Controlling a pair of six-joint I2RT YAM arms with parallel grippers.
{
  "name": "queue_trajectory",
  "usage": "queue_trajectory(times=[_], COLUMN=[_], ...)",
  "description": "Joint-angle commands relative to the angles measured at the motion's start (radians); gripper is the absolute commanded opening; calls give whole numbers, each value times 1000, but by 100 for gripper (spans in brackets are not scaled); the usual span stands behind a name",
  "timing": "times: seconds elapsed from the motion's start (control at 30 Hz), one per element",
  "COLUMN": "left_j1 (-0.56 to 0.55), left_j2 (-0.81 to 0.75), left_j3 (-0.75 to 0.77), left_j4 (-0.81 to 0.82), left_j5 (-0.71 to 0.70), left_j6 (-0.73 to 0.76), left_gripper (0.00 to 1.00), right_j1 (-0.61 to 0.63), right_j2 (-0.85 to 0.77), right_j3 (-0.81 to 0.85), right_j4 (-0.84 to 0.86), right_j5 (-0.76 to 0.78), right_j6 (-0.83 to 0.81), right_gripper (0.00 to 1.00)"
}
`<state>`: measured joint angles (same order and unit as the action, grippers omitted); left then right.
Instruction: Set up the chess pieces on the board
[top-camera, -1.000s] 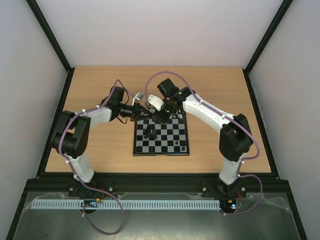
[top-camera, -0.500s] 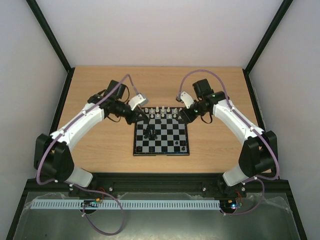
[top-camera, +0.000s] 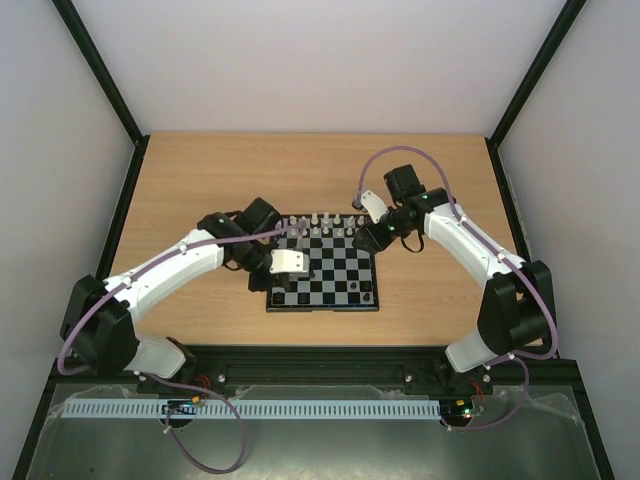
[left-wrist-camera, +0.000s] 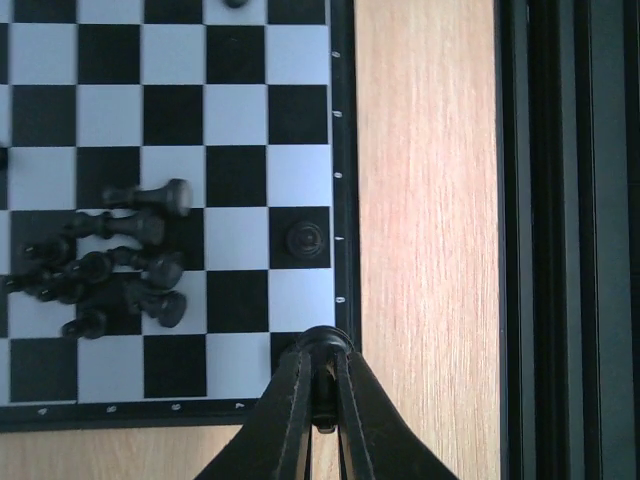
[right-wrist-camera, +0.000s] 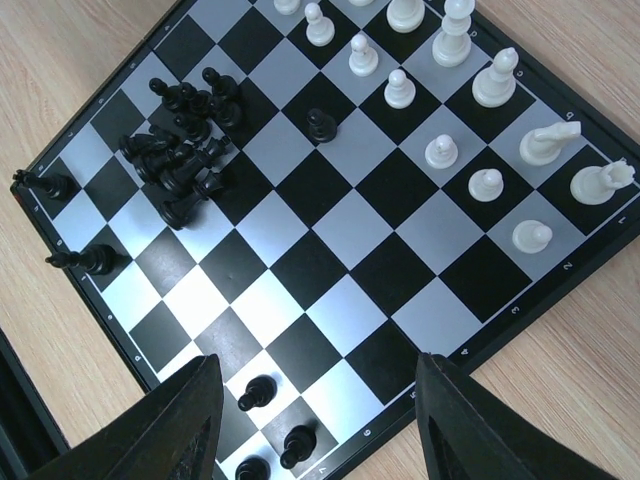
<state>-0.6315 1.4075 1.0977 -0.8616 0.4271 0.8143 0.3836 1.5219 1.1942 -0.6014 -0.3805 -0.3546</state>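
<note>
I will let go of the black piece with my left gripper on the pale edge square (top-camera: 290, 297) (left-wrist-camera: 302, 300) between the upright black piece and the board's near corner.
The board (top-camera: 322, 307) lies mid-table. White chess pieces (top-camera: 325, 226) stand in rows along its far edge, and in the right wrist view they (right-wrist-camera: 486, 184) fill the upper right. A heap of fallen black pieces (left-wrist-camera: 110, 262) lies on the board, with several black pieces (left-wrist-camera: 305, 238) upright beside it. My left gripper (left-wrist-camera: 323, 350) is shut on a black piece over the board's near left corner (top-camera: 283, 280). My right gripper (right-wrist-camera: 320, 405) hangs open and holds nothing, above the board's right side (top-camera: 368, 236). Below it stand three black pieces (right-wrist-camera: 256, 392).
Two more black pieces (right-wrist-camera: 90, 261) stand at the board's (right-wrist-camera: 470, 352) rim on the left, and a lone black pawn (right-wrist-camera: 320, 124) stands mid-board. The black rail (left-wrist-camera: 570, 240) of the table's near edge runs close to the left gripper. Bare wood (top-camera: 200, 180) surrounds the board.
My left gripper swung from the board's far left corner to its near left corner. My right arm pulled back to the right off the far rows and its jaws opened.
</note>
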Motion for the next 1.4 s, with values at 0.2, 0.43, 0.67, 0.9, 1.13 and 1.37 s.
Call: queue_trajectory(times=[0.2, 0.43, 0.67, 0.9, 1.13, 1.37], left_j1=[-100, -112, -134, -141, -146, -146], left_j2=[36, 75, 127, 157, 173, 186], left_j3=[-77, -88, -86, -87, -111, -118], left_j4=[72, 133, 159, 176, 189, 191], left_j5=[-103, -135, -149, -154, -177, -188], left_j6=[16, -14, -20, -27, -32, -30], left_gripper=[2, 2, 2, 3, 3, 3], right_j1=[-3, -3, -3, -3, -3, -3], right_j2=[-33, -54, -91, -103, -104, -101], right_j3=[-32, -54, -85, -90, -94, -100], right_j4=[-20, -18, -27, -30, -29, -23], right_j5=[-12, -11, 4, 17, 12, 11], right_j6=[-6, -13, -24, -30, -29, -27], right_gripper=[54, 54, 54, 54, 53, 53])
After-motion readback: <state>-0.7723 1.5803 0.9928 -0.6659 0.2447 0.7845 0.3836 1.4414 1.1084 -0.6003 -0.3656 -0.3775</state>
